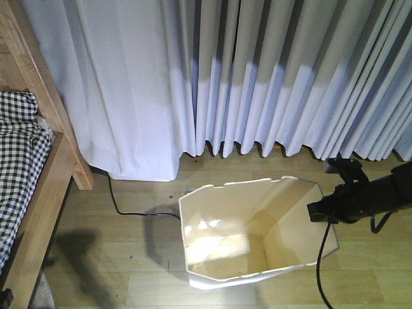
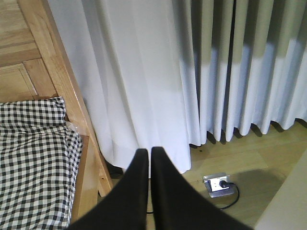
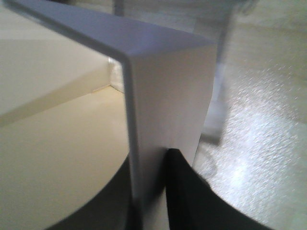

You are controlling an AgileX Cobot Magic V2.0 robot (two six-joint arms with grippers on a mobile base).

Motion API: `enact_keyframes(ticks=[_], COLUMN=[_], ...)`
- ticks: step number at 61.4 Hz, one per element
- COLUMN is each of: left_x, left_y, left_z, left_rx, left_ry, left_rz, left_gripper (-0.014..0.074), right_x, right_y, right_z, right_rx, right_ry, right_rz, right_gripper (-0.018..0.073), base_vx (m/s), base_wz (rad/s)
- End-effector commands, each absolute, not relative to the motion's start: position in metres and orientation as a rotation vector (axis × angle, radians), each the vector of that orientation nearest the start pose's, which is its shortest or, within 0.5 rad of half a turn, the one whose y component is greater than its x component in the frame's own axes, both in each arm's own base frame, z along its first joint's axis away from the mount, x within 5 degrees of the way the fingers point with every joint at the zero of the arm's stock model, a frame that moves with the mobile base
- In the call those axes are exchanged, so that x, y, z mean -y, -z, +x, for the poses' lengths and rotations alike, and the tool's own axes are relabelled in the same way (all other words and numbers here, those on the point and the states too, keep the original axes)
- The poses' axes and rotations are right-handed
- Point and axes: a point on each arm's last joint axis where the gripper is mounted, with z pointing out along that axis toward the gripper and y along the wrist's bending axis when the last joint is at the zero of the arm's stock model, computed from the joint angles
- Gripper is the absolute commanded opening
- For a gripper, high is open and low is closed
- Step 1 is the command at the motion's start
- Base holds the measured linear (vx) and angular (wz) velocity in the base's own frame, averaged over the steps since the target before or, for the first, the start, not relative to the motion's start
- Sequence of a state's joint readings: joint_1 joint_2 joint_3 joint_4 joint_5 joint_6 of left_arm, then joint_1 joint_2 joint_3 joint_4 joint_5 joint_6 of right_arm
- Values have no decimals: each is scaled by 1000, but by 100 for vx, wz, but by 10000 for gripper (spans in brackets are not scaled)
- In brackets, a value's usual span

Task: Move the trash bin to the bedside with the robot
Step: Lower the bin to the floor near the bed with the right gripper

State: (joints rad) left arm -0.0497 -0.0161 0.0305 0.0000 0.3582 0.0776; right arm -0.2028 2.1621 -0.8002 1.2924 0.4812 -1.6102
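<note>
I should set the cream trash bin down with my right gripper on the wood floor (image 1: 241,257) just in front of the floor socket.
The cream trash bin (image 1: 251,232) is held open and empty, tilted above the wood floor, in the lower middle of the front view. My right gripper (image 1: 317,211) is shut on its right rim; in the right wrist view (image 3: 151,160) one black finger is inside the bin wall (image 3: 163,91) and one outside. The bed (image 1: 38,167) with its light wood frame and check bedding (image 1: 16,148) is at the far left, apart from the bin. My left gripper (image 2: 149,152) is shut and empty, held in the air facing the curtain next to the bed frame (image 2: 72,91).
Pale curtains (image 1: 257,71) hang to the floor along the back. A black cable (image 1: 132,209) runs over the floor from behind the curtain to a floor socket (image 2: 218,184) by the bin. A loose cable (image 1: 322,264) hangs from my right arm.
</note>
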Motion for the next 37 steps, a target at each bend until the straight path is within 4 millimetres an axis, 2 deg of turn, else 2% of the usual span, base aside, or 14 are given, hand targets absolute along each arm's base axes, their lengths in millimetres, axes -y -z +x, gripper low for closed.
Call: enact_keyframes(ticks=[1, 10, 20, 37], left_x=[3, 3, 3, 3], left_y=[-173, -173, -173, -173], left_z=[54, 54, 54, 54], left_rx=[-1780, -1780, -1780, -1780], left_ry=[-16, -16, -16, -16], left_rz=[110, 110, 110, 110], left_gripper=[-7, -7, -7, -7], right_x=[14, 19, 22, 33], right_y=[-43, -28, 1, 70], right_z=[317, 340, 368, 418], right_rx=[-2676, -2663, -2659, -2692], right_ry=[-735, -730, -777, -806], right_rz=[-227, -230, -192, -62], right_gripper=[-3, -3, -3, -3], base_vx=[0, 0, 0, 0], base_wz=[0, 0, 0, 0])
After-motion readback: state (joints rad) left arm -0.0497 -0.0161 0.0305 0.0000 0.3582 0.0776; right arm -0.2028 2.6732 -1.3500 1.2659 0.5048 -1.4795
